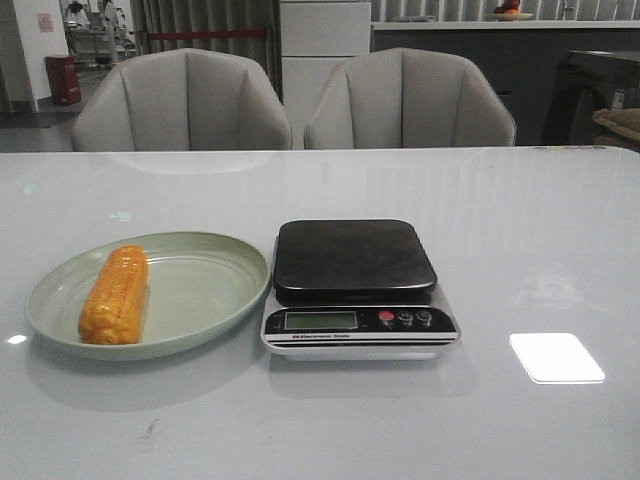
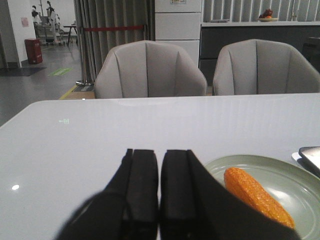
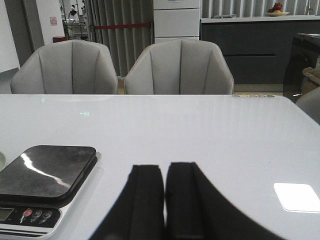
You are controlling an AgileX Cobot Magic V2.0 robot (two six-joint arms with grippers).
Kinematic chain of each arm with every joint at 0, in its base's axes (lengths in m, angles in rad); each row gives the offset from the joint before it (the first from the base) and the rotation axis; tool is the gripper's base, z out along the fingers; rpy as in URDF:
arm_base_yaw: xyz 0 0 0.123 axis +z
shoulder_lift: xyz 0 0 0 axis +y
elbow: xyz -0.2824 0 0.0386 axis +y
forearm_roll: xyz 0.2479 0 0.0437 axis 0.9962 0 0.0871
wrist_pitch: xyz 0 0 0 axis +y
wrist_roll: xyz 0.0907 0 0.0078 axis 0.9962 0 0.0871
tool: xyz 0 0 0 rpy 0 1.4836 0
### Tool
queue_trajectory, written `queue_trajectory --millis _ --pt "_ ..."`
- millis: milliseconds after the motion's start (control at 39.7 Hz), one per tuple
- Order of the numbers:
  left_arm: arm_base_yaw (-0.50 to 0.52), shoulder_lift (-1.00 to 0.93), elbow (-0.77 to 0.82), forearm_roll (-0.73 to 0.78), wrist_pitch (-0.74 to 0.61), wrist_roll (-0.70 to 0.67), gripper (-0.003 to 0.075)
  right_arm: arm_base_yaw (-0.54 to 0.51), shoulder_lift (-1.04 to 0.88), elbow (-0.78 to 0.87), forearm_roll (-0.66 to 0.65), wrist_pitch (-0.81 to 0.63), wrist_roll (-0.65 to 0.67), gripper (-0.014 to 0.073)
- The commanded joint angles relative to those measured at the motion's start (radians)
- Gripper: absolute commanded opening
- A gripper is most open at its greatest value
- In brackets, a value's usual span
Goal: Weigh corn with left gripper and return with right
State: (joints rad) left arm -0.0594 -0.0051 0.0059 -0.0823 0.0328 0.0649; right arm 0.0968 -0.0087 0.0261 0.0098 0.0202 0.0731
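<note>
Next, my left gripper goes to the corn's middle [image 1: 118,293] [image 2: 256,195] on the pale green plate and closes there, because the corn must be weighed.
The orange-yellow corn [image 1: 115,294] lies lengthwise on the left side of a pale green plate [image 1: 215,275] at the table's front left. It also shows in the left wrist view [image 2: 256,195] on the plate [image 2: 295,180]. A digital kitchen scale [image 1: 355,285] with a bare black platform stands right of the plate; it also shows in the right wrist view [image 3: 45,170]. My left gripper [image 2: 159,155] is shut and empty, well above the table to the left of the plate. My right gripper [image 3: 165,167] is shut and empty, to the right of the scale. Neither gripper shows in the front view.
The white glossy table [image 1: 520,250] carries a bright rectangular light reflection [image 1: 556,357] at the front right. Two grey chairs [image 1: 180,100] [image 1: 408,98] stand behind the far edge. A dark counter and cabinets lie beyond them.
</note>
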Motion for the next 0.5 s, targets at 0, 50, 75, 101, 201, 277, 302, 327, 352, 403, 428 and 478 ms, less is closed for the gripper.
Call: queue_trajectory --millis 0,50,75,101,201,277,302,327,352,403,428,478 --pt "0.001 -0.021 0.031 -0.015 -0.176 -0.008 0.0124 -0.008 -0.019 0.01 -0.01 -0.08 -0.006 0.0185" --pt "0.001 -0.021 0.031 -0.072 -0.275 -0.009 0.0124 -0.008 -0.019 0.01 -0.01 -0.08 -0.006 0.0185" --pt "0.001 -0.021 0.031 -0.123 -0.323 -0.009 0.0124 -0.008 -0.019 0.01 -0.01 -0.08 -0.006 0.0185" --pt "0.001 -0.021 0.029 -0.159 -0.387 -0.009 0.0124 -0.008 -0.019 0.01 -0.01 -0.08 -0.006 0.0185" --pt "0.001 -0.016 0.002 -0.203 -0.467 -0.006 0.0124 -0.008 -0.019 0.01 -0.01 -0.08 -0.006 0.0185" --pt "0.001 0.003 -0.051 -0.158 -0.336 0.001 0.0124 -0.008 -0.019 0.01 -0.01 -0.08 -0.006 0.0185" --pt "0.001 0.011 -0.075 -0.131 -0.269 0.001 0.0124 -0.008 -0.019 0.01 -0.01 -0.08 -0.006 0.0185" --pt "0.001 0.026 -0.093 -0.092 -0.222 0.001 0.0124 -0.008 -0.019 0.01 -0.01 -0.08 -0.006 0.0185" --pt "0.001 0.043 -0.118 -0.069 -0.164 0.001 0.0124 -0.008 -0.019 0.01 -0.01 -0.08 -0.006 0.0185" --pt "0.001 0.08 -0.16 -0.045 -0.087 0.001 0.0124 -0.008 -0.019 0.01 -0.01 -0.08 -0.006 0.0185" --pt "0.001 0.098 -0.181 -0.045 -0.06 0.001 0.0124 -0.008 -0.019 0.01 -0.01 -0.08 -0.006 0.0185" --pt "0.001 0.145 -0.215 -0.045 -0.025 0.001 0.0124 -0.008 -0.019 0.01 -0.01 -0.08 -0.006 0.0185"
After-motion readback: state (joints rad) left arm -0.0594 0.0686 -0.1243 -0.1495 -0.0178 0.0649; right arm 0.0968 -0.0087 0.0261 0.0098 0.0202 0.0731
